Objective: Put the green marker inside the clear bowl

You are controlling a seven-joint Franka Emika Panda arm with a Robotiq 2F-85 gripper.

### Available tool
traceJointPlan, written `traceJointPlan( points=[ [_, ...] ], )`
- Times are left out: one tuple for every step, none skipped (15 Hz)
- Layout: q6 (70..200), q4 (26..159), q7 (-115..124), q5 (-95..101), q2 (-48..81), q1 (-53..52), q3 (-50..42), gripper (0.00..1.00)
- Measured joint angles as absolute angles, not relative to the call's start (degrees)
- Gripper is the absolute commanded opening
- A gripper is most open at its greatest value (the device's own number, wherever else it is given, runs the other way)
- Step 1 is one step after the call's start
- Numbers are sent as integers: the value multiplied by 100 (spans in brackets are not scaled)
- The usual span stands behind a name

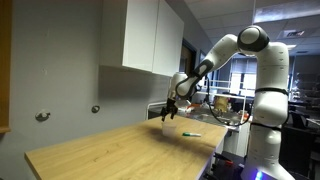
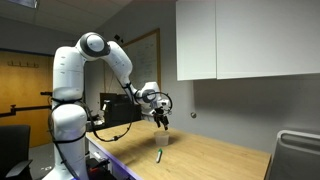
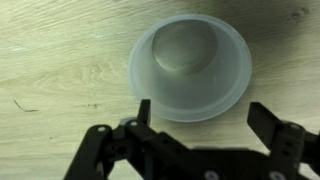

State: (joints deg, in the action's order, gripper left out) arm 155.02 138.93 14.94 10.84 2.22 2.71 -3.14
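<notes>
The robot's gripper will go to the green marker next and close on the marker's green part (image 1: 191, 134), just beside its pale part.
The clear bowl (image 3: 190, 60) is a whitish see-through cup standing upright on the wooden table, seen from above in the wrist view. My gripper (image 3: 203, 108) hangs just above its near rim with both fingers spread wide and nothing between them. In both exterior views the gripper (image 1: 169, 113) (image 2: 162, 122) hovers over the bowl. The green marker (image 1: 190, 133) (image 2: 159, 156) lies flat on the tabletop a short way from the gripper, untouched. The bowl is visible just below the gripper in both exterior views.
The light wooden table (image 1: 110, 150) runs along a grey wall under white cabinets (image 1: 150, 35). The robot's white base (image 2: 78, 171) stands at the table's end, with cables and clutter behind it. A grey bin (image 2: 297, 155) sits at one table corner.
</notes>
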Motion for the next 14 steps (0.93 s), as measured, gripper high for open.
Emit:
traceJointPlan(
  points=[
    [15502,13893,1494,1085,207,277,-331,100],
    [15502,13893,1494,1089,192,277,-346,100],
    [15502,13893,1494,1089,178,277,-357,100],
    [15502,13893,1495,1089,168,279,-367,100],
    [15502,13893,1498,1083,164,285,-392,100],
    [15502,13894,1500,1068,164,307,-424,100],
    [15502,13901,1495,1023,163,352,-467,100],
    [15502,13914,1484,942,161,408,-523,100],
    [15503,13935,1463,834,159,475,-583,100],
    [15506,13964,1405,703,156,552,-649,100],
    [15517,14006,1317,545,151,632,-716,100],
    [15536,14054,1220,382,148,713,-781,100],
    [15560,14103,1119,218,148,787,-840,100],
    [15588,14155,1032,68,148,855,-893,100]
  ],
)
